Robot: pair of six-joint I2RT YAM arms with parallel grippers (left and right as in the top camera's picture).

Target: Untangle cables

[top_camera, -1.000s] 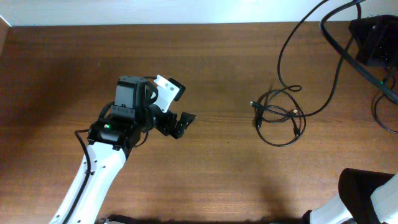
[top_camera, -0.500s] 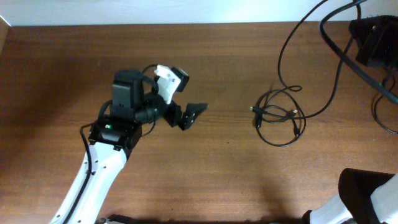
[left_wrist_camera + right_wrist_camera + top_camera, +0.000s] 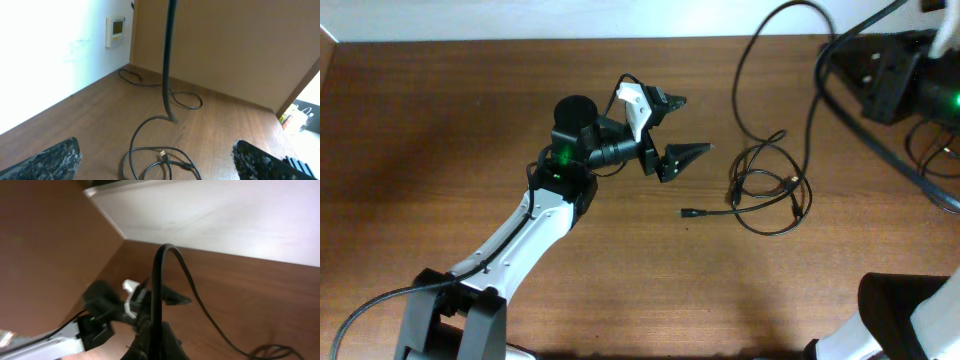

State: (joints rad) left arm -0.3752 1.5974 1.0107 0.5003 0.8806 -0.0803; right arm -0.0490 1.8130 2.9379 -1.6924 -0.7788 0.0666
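The piece of cable arches slack from the robot's right gripper into the tangle, so the left gripper will hold it while the right gripper grasps nearer the tangle (image 3: 744, 128).
The cables (image 3: 770, 192) lie as a small tangle of thin black loops on the brown table, right of centre. One metal-tipped plug (image 3: 688, 212) trails out to the tangle's left. One strand (image 3: 748, 70) rises off the tangle toward the top right. My right gripper (image 3: 156, 330) is shut on that strand, which arches up out of its jaws. My left gripper (image 3: 676, 126) hangs open just left of the tangle and touches nothing. In the left wrist view the loops (image 3: 160, 159) lie between its wide-apart fingers (image 3: 47, 161), with the lifted strand (image 3: 167, 60) straight ahead.
The right arm's black body (image 3: 895, 85) sits at the table's far right corner. Thicker black arm wires (image 3: 925, 175) hang there. The white wall (image 3: 570, 15) borders the table's far edge. A small wall panel (image 3: 115, 31) shows in the left wrist view.
My left arm has swung right and away, ending beside the tangle. The right arm has shifted a little at the top right, still holding a strand. A plug end now lies left of the tangle.
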